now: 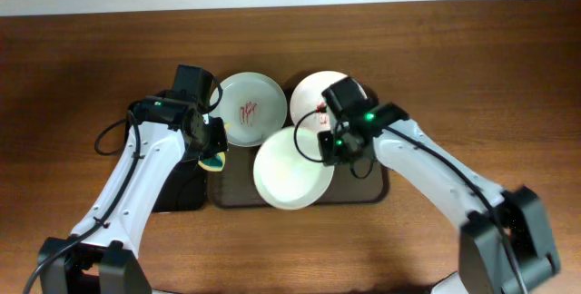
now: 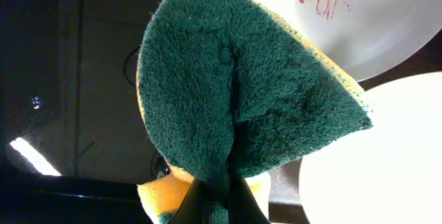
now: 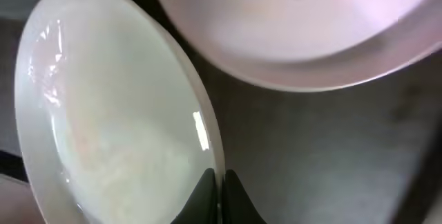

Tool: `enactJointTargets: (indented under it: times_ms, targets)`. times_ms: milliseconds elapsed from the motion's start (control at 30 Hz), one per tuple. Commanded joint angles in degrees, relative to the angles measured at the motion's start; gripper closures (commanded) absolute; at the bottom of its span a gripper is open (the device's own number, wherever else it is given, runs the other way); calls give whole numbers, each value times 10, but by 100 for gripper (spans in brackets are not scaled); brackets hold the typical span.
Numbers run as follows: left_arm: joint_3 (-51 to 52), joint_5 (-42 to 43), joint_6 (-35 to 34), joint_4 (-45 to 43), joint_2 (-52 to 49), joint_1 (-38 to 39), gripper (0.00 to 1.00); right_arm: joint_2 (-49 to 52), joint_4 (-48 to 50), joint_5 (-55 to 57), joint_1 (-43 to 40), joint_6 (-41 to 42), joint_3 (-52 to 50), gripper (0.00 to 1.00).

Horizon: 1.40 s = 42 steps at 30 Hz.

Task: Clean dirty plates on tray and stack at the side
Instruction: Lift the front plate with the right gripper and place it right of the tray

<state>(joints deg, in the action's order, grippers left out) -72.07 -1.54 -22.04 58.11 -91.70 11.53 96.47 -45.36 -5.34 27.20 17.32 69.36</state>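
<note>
The clean plate, now over the dark brown tray, will be let go by my right gripper on the bare table (image 1: 433, 123) next to the brown tray, across from the black tray.
Three white plates are over the dark brown tray (image 1: 372, 190). The back left plate (image 1: 247, 108) has red smears; it also shows in the left wrist view (image 2: 359, 23). The back right plate (image 1: 313, 94) has a red smear too, and shows in the right wrist view (image 3: 297, 30). The front plate (image 1: 290, 169) looks clean. My right gripper (image 1: 329, 147) is shut on its right rim (image 3: 110, 113), pinching the edge (image 3: 219, 182). My left gripper (image 1: 216, 153) is shut on a green and yellow sponge (image 2: 242, 92), at the tray's left edge.
A smaller black tray (image 1: 177, 190) lies left of the brown tray, under my left arm. Bare wooden table (image 1: 472, 67) lies to the right and along the front.
</note>
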Motion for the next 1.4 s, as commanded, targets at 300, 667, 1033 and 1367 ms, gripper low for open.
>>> enactJointTargets:
  times_ms: [300,667,1033,1367]
  targets:
    - [0,2,9,-2,4,-2,100,-80,-26,336,86,-21,14,96]
    - [0,3,9,-6,4,-2,100,-80,0,687,245,-7,14,96]
    - [0,3,9,-6,4,-2,100,-79,24,142,-225,136,14,96]
    - [0,3,9,-6,4,-2,100,36,-3,42,-467,67,13,96]
